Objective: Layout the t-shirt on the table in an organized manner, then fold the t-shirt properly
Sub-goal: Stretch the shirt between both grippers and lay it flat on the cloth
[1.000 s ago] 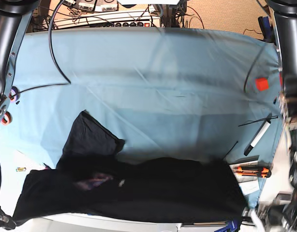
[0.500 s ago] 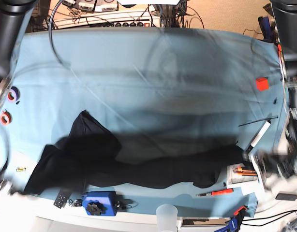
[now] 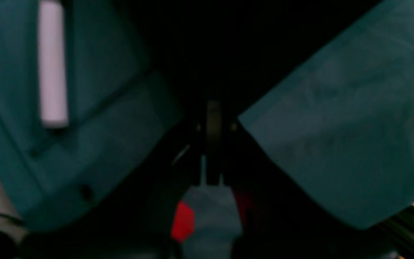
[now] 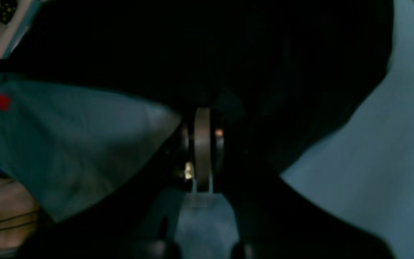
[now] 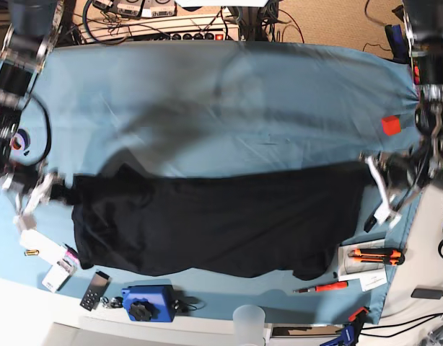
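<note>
My left gripper is holding the corner of the black t-shirt, now stretched across the table's far half. Next, I release that corner with it on the teal table [image 5: 390, 74], just on my base's side of the red cube.
The black t-shirt [image 5: 221, 220] is stretched wide across the near half of the teal table [image 5: 229, 94], print hidden. My left gripper [image 5: 373, 176], on the base view's right, is shut on the shirt's right upper corner. My right gripper [image 5: 54, 189], on the base view's left, is shut on the left upper corner. In the left wrist view the left gripper [image 3: 212, 118] has its jaws pressed together with the black t-shirt [image 3: 228, 54] running out of them. The right wrist view shows the right gripper [image 4: 202, 129] also pinching the t-shirt [image 4: 264, 72].
A red cube [image 5: 390, 125] and a white marker [image 5: 386, 207] lie near the left gripper. An orange-handled cutter [image 5: 376, 254], a screwdriver [image 5: 324, 287], a blue device [image 5: 147, 301], a plastic cup [image 5: 250, 321] and a remote [image 5: 95, 290] line the near edge. Tape rolls [image 5: 18, 140] sit at left.
The shirt was already spread between the grippers at the table's near edge. Both grippers have carried its edge toward the back, and it now spans taut between them.
</note>
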### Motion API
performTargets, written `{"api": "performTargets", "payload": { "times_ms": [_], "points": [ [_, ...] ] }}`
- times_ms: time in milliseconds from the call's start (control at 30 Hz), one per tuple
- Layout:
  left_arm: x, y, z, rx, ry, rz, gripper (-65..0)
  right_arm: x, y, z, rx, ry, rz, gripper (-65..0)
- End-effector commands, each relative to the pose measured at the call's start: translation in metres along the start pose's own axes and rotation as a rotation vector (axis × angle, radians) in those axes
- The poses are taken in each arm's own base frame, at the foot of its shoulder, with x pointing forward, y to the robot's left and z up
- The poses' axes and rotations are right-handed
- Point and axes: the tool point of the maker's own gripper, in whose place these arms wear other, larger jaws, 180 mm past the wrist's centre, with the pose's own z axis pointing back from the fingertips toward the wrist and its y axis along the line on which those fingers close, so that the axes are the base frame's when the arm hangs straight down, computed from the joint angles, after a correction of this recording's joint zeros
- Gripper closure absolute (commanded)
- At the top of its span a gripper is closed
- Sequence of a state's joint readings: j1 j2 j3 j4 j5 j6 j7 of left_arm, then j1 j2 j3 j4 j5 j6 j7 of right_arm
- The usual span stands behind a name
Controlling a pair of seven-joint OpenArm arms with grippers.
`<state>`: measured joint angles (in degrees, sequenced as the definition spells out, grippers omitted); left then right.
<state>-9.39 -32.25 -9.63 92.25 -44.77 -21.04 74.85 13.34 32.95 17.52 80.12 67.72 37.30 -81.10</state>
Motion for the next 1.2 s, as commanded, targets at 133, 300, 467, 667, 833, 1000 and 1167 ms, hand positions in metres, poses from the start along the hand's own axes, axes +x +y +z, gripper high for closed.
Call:
{"api": "performTargets", "payload": {
  "times_ms": [133, 300, 467, 667, 833, 1000, 1167],
  "points": [
    [-0.029, 0.003, 0.005, 0.006, 0.028, 0.039, 0.0, -0.029, 0.022, 0.013, 0.007, -0.016, 0.022, 0.0],
    [-0.051, 0.008, 0.014, 0.030, 0.035, 0.076, 0.0, -0.071, 0.057, 0.032, 0.039, -0.008, 0.034, 0.0],
    [-0.070, 0.009, 0.033, 0.035, 0.010, 0.119, 0.0, -0.099, 0.088, 0.068, 0.022, -0.025, 0.049, 0.0],
    [-0.099, 0.000, 0.048, 0.024, 0.026, 0.136, 0.0, -0.137, 0.089, 0.099, -0.056, 0.058, 0.003, 0.0],
    [-0.120, -0.004, 0.058, 0.040, 0.060, 0.137, 0.0, -0.166, 0.103, 0.108, -0.016, 0.128, -0.062, 0.0],
    [-0.129, 0.006, 0.072, 0.086, 0.057, 0.163, 0.0, -0.184, 0.113, 0.115, 0.011, 0.173, -0.109, 0.0],
    [-0.146, 0.009, 0.080, 0.099, 0.079, 0.199, 0.0, -0.197, 0.105, 0.119, -0.039, 0.235, -0.100, 0.0]
  ]
}}
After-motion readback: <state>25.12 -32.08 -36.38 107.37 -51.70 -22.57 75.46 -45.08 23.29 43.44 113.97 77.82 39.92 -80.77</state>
